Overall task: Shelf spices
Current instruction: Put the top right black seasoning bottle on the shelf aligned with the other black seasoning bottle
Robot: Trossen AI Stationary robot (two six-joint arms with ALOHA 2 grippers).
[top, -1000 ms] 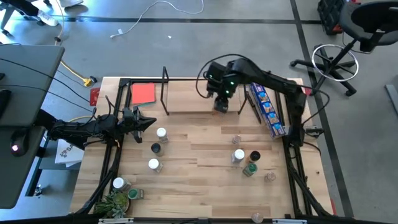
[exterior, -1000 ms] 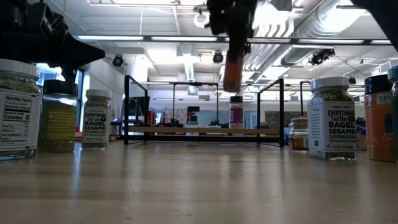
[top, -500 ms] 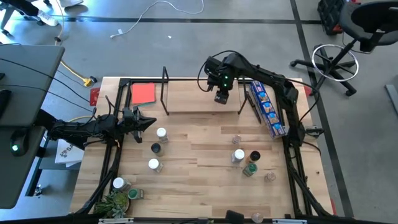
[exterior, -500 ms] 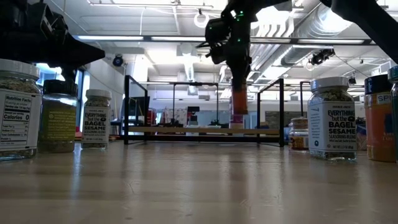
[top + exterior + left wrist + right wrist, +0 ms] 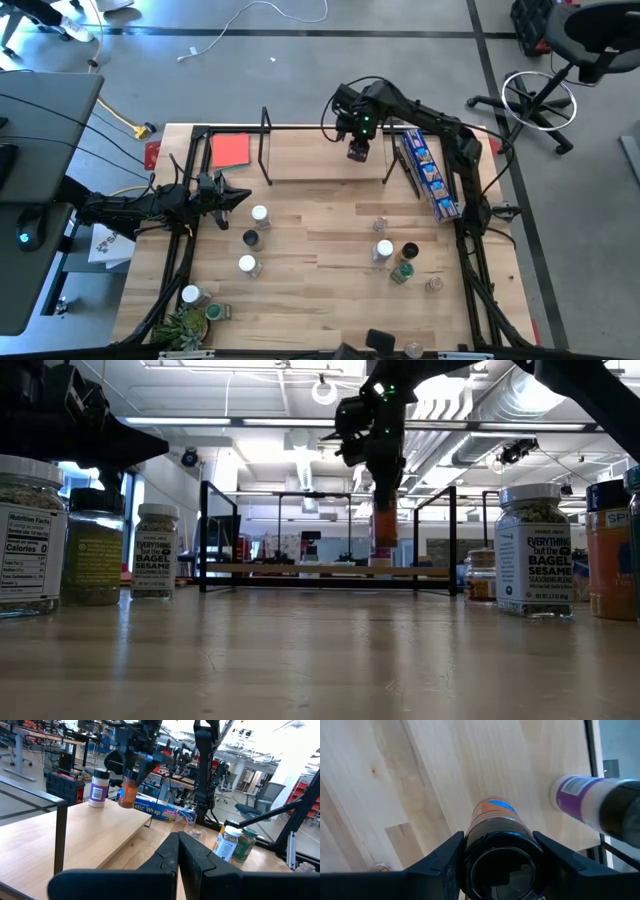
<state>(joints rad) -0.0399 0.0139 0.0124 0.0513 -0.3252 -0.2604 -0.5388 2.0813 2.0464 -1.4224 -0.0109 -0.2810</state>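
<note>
Next, my right gripper puts the orange spice jar, now held close over the shelf, down on the shelf board (image 5: 359, 160) (image 5: 504, 810) beside the jar with the purple label.
My right gripper (image 5: 358, 150) hangs over the shelf (image 5: 300, 160) at the table's far side, pointing down and shut on an orange spice jar with a black lid (image 5: 128, 792). The jar's base is close over the shelf board; I cannot tell if it touches. A black-lidded, purple-labelled jar (image 5: 98, 787) stands on the board next to it. Several other spice jars stand on the table at mid-left (image 5: 259, 214) and mid-right (image 5: 383, 250). My left gripper (image 5: 245, 195) waits shut and level at the table's left side. My right gripper pinches the orange jar by its black lid (image 5: 502, 840), one finger (image 5: 445, 860) on each side of the lid. The fingers come from above, pointing down. The jar hangs upright below them (image 5: 383, 540), over the shelf board.
A long blue packet (image 5: 428, 175) lies at the shelf's right end, past its black wire frame. A red card (image 5: 230, 150) lies at the far left, and a small green plant (image 5: 185, 325) stands at the near left corner. The board is bare left of the two jars.
My right gripper has carried the orange jar toward the table's far edge and down, from well above the shelf to just over its board beside the purple-labelled jar. The jar has stayed upright in the hold.
</note>
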